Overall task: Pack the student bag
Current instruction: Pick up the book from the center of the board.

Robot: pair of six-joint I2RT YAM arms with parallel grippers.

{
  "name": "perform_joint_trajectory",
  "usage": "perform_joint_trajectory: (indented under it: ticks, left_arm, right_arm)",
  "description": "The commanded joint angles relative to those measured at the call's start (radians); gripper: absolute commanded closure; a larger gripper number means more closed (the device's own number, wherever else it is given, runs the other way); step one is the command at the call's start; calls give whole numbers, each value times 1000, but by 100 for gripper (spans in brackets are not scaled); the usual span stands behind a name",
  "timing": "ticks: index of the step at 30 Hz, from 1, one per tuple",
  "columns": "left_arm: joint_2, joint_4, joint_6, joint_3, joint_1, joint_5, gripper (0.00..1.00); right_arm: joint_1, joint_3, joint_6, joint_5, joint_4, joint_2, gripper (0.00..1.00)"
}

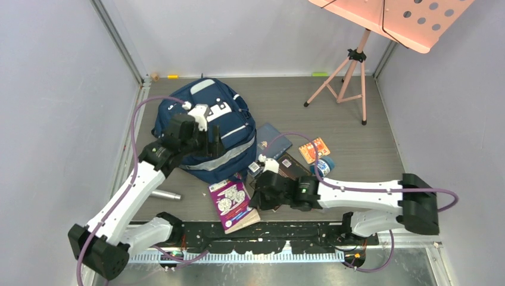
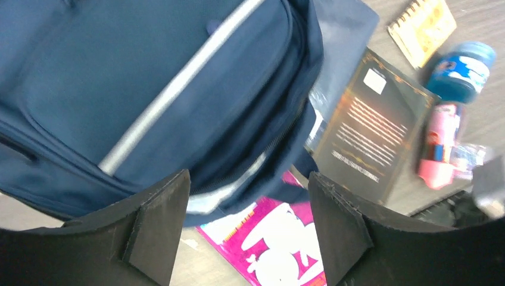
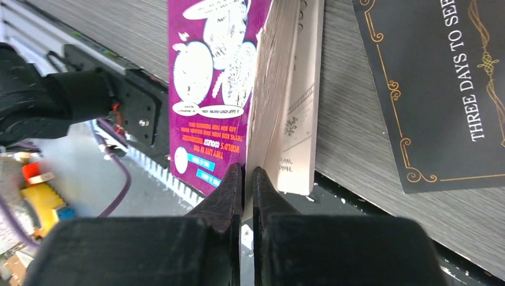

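My right gripper is pinching only the purple book's cover and top pages, so it should grip the full thickness (image 3: 284,101) while my left gripper holds the opposite edge steady.
The student bag (image 1: 202,128) is a navy backpack with pale stripes, lying at the back left of the table; its fabric (image 2: 149,89) fills the left wrist view. My left gripper (image 1: 213,143) hovers over the bag's near edge. It is open (image 2: 247,229), with only the bag's rim and the purple book (image 2: 280,238) showing between its fingers. That purple book (image 1: 229,204) lies at the near edge, partly opened. My right gripper (image 1: 257,199) is shut (image 3: 247,176) on the book's cover and a few pages (image 3: 214,77), which stand lifted off the rest.
A black book (image 1: 292,170) (image 3: 440,89) lies right of the bag, with a navy notebook (image 1: 273,140), an orange notepad (image 1: 314,149) and a blue bottle (image 1: 324,165) nearby. A silver cylinder (image 1: 165,194) lies near left. A pink music stand (image 1: 357,59) is at the back right.
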Motion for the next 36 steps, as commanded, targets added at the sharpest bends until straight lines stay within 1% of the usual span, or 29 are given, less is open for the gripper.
perform_joint_trajectory:
  ticks: [1,4,7,10,14,17,23,24,26,29,32,36]
  left_arm:
    - [-127,-9,-220,-128,4,140,25]
    - [-207,4,-340,-251,4,206,23]
    - [-280,31,-398,-313,2,255,22]
    - [-311,82,-478,-357,1,306,21]
    - [-274,225,-602,-434,-28,384,20]
    - [-204,235,-613,-449,-60,375,18]
    - [-99,252,-615,-448,-98,404,16]
    - [-95,229,-600,-447,-100,395,16]
    - [-120,141,-578,-457,-101,312,16]
    - [-232,74,-610,-529,-100,195,16]
    - [-349,29,-666,-604,-101,112,15]
    - [-456,-122,-678,-604,-101,-18,14]
  right_arm:
    - [0,-49,-14,25,150,-139,99]
    - [0,-93,-13,59,193,-186,99]
    - [0,-113,-26,67,239,-200,99]
    - [1,-124,-56,69,256,-188,99]
    - [2,-129,-88,75,267,-156,99]
    - [17,-119,-110,103,260,-126,99]
    - [55,-77,-157,202,213,-77,99]
    - [57,-78,-160,214,210,-74,99]
    - [59,-85,-145,244,200,-66,99]
    - [60,-91,-97,282,167,-37,99]
    - [60,-105,-70,278,167,-7,99]
    - [54,-109,-61,234,187,49,100]
